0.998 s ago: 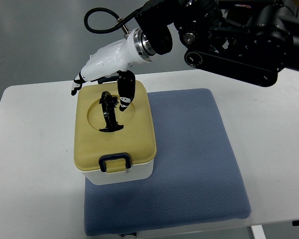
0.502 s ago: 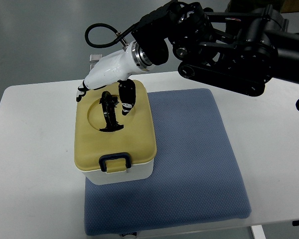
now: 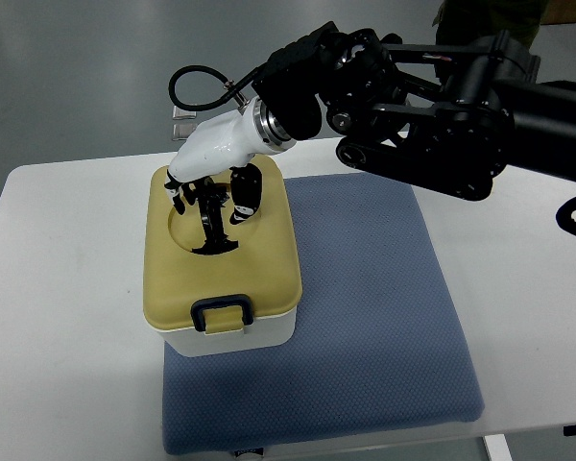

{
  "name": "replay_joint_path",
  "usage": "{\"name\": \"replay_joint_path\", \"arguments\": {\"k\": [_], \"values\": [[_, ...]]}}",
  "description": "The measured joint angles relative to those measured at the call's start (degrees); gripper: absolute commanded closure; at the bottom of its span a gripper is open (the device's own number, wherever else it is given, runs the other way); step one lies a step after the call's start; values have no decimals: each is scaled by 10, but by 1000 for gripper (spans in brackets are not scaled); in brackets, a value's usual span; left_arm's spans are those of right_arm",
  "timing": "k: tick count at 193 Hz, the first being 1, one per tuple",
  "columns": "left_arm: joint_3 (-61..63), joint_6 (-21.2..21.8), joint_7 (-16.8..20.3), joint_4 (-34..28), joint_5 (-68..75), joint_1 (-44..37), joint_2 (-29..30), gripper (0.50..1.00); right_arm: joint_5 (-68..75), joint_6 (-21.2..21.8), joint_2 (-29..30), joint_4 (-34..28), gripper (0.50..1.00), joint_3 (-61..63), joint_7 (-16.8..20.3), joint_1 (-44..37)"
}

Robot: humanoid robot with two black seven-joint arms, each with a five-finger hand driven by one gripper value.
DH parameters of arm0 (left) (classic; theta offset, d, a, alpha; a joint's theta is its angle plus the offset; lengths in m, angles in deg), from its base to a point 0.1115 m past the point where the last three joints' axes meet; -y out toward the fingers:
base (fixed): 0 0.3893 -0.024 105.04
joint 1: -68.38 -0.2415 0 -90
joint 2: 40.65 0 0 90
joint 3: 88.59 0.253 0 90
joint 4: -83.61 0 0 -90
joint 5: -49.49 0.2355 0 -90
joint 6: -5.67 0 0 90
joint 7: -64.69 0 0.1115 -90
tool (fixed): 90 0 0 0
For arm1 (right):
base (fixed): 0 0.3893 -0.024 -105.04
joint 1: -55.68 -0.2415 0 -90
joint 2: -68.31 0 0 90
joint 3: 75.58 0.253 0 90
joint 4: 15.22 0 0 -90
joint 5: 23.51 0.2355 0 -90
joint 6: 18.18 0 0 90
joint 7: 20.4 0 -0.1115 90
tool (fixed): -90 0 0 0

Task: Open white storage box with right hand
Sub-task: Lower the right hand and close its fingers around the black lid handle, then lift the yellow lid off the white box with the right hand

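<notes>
My right gripper needs to put the yellow lid, now closed on the storage box, down and let it go on the far part of the blue mat (image 3: 391,242) beside the box.
A white storage box (image 3: 232,334) with a yellow lid (image 3: 259,264) stands on the left part of a blue mat (image 3: 365,317). The lid is closed, with a dark blue latch (image 3: 221,309) at its near edge. A black handle (image 3: 211,219) stands raised in the round recess on top of the lid. My right hand (image 3: 209,189) reaches in from the upper right. Its white palm is over the lid's far edge and its black fingertips (image 3: 243,195) curl around the handle's upper end. Whether they grip it firmly I cannot tell. The left arm is out of view.
The mat lies on a white table (image 3: 67,288). My right arm's black body (image 3: 432,106) hangs over the table's far edge, with a black cable loop (image 3: 194,84) above the hand. Two small silver plates show on the floor behind the box.
My right hand has moved down and toward the handle. Its fingers, earlier spread beyond the lid's far left edge, have now closed in around the handle's top. The box has not moved.
</notes>
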Motion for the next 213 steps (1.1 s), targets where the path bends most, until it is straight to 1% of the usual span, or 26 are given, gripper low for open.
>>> {"name": "replay_joint_path", "arguments": {"k": [15, 41, 65, 94, 106, 126, 148, 178, 196, 213], "values": [[0, 0, 0, 0, 0, 0, 0, 500, -10, -5, 0, 0, 1000, 0, -5, 0], [0, 0, 0, 0, 0, 0, 0, 500, -16, -5, 2, 0, 1000, 1, -24, -4], [0, 0, 0, 0, 0, 0, 0, 500, -15, -4, 3, 0, 1000, 3, -29, -11], [0, 0, 0, 0, 0, 0, 0, 500, 1, 7, -13, 0, 1000, 13, -36, -62], [0, 0, 0, 1, 0, 0, 0, 500, 15, 11, -36, 0, 1000, 18, -44, -91], [0, 0, 0, 1, 0, 0, 0, 500, 37, 12, -93, -4, 1000, 21, -55, -137], [0, 0, 0, 1, 0, 0, 0, 500, 44, 12, -162, -12, 1000, 20, -68, -162], [0, 0, 0, 0, 0, 0, 0, 500, 40, 12, -243, -18, 1000, 5, -78, -159], [0, 0, 0, 0, 0, 0, 0, 500, 36, 12, -277, -19, 1000, -18, -82, -144], [0, 0, 0, 0, 0, 0, 0, 500, 26, 12, -298, -21, 1000, -42, -84, -129]]}}
